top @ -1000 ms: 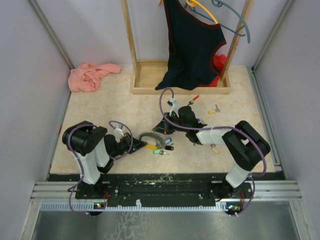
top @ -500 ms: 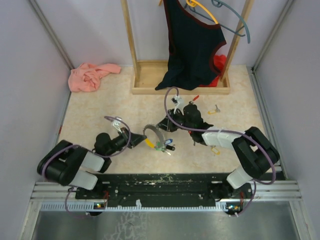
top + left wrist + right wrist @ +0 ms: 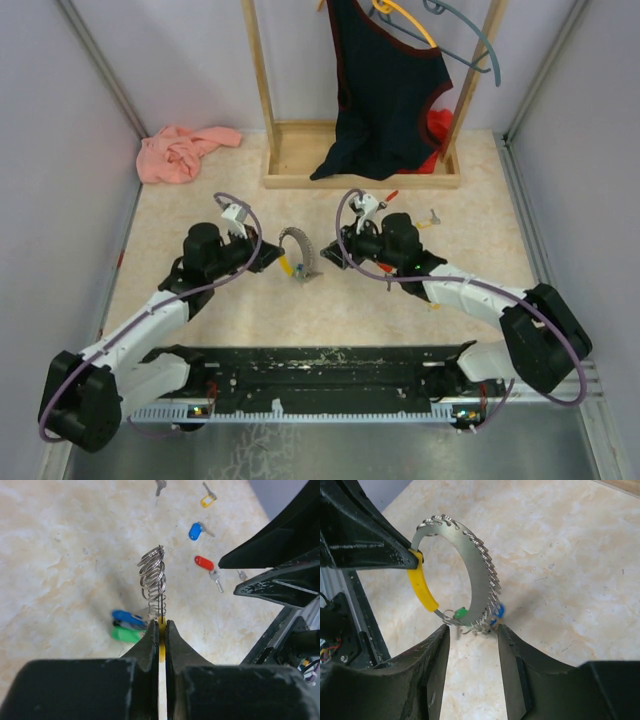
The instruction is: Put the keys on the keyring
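Note:
The upright grey loop has my right gripper slanting down at it, so that gripper should go lower and level out, then pinch the loop's lower edge point(image 3: 481, 622) next to the tags.
My left gripper point(image 3: 272, 259) is shut on the yellow section point(image 3: 161, 632) of the keyring point(image 3: 298, 254) and holds the grey ridged loop upright above the table. In the right wrist view the keyring point(image 3: 481, 565) hangs from the left fingers point(image 3: 385, 547), with a green tag point(image 3: 461, 614) and a blue tag point(image 3: 499, 611) at its lower end. My right gripper point(image 3: 472, 630) is open, its jaws higher than that tagged end and off to the right of it, not touching. Loose keys lie on the table: a red one point(image 3: 204, 562), a blue one point(image 3: 195, 530) and a yellow one point(image 3: 207, 500).
A wooden garment rack point(image 3: 360, 165) with a dark top on a hanger stands at the back. A pink cloth point(image 3: 183, 150) lies at the back left. A red key point(image 3: 390, 196) and a grey-yellow key point(image 3: 430, 215) lie behind the right arm.
Both arms have risen, the right gripper drawing back a little to the right. The left gripper has lifted the keyring off the table and turned it upright. The right gripper has moved a little away from it.

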Tool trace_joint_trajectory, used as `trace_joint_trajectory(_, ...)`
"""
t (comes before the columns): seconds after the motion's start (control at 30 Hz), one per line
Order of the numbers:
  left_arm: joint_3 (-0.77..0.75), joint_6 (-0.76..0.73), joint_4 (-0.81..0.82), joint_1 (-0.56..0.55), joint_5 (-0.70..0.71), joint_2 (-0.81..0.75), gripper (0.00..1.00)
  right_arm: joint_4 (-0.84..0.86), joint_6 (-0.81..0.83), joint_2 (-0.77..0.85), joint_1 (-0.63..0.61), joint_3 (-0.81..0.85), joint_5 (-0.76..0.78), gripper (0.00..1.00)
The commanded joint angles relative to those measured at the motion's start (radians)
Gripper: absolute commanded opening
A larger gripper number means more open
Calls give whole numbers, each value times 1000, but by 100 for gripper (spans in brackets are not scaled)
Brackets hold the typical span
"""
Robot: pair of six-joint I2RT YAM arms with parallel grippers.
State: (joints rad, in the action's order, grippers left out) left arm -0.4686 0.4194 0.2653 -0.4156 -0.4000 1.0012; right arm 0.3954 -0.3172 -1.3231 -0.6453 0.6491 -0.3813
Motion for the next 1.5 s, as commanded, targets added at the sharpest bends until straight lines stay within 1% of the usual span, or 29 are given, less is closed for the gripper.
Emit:
trace_joint_trajectory(0.0, -161, -131, -290, -4, 20, 0, 1, 58, 115, 69, 3, -46, 12, 45)
trace_joint_trajectory(0.07, -245, -178, -385, -4, 21, 22, 1, 118, 137, 85, 2, -93, 7, 48)
trace_joint_trajectory(0.2, -390, -274, -533, -4, -9, 71, 1, 271, 179, 90, -5, -167, -20, 48)
trace_joint_trajectory(0.3, -497, -367, -641, -5, -24, 110, 1, 382, 244, 88, -40, -221, -11, 48)
trace_joint_trajectory(0.4, -561, -430, -706, -7, -31, 127, 1, 461, 327, 77, -82, -256, 27, 47)
trace_joint_trajectory(0.5, -594, -477, -710, -11, -70, 126, 1, 549, 390, 54, -114, -288, 41, 47)
trace_joint_trajectory(0.6, -611, -515, -703, -18, -107, 125, 1, 651, 408, 27, -131, -314, 33, 46)
trace_joint_trajectory(0.7, -620, -538, -695, -24, -145, 126, 1, 773, 421, -6, -138, -336, 19, 43)
trace_joint_trajectory(0.83, -616, -547, -674, -30, -187, 115, 1, 889, 444, -51, -146, -354, 5, 39)
trace_joint_trajectory(1.0, -593, -532, -629, -35, -223, 100, 1, 989, 454, -107, -153, -360, -4, 33)
trace_joint_trajectory(1.17, -594, -523, -621, -42, -241, 105, 1, 1054, 467, -167, -169, -361, -3, 26)
trace_joint_trajectory(1.33, -594, -522, -617, -50, -259, 102, 1, 1148, 483, -228, -180, -375, 63, 24)
trace_joint_trajectory(1.47, -590, -521, -608, -54, -268, 97, 1, 1163, 482, -257, -185, -372, 79, 21)
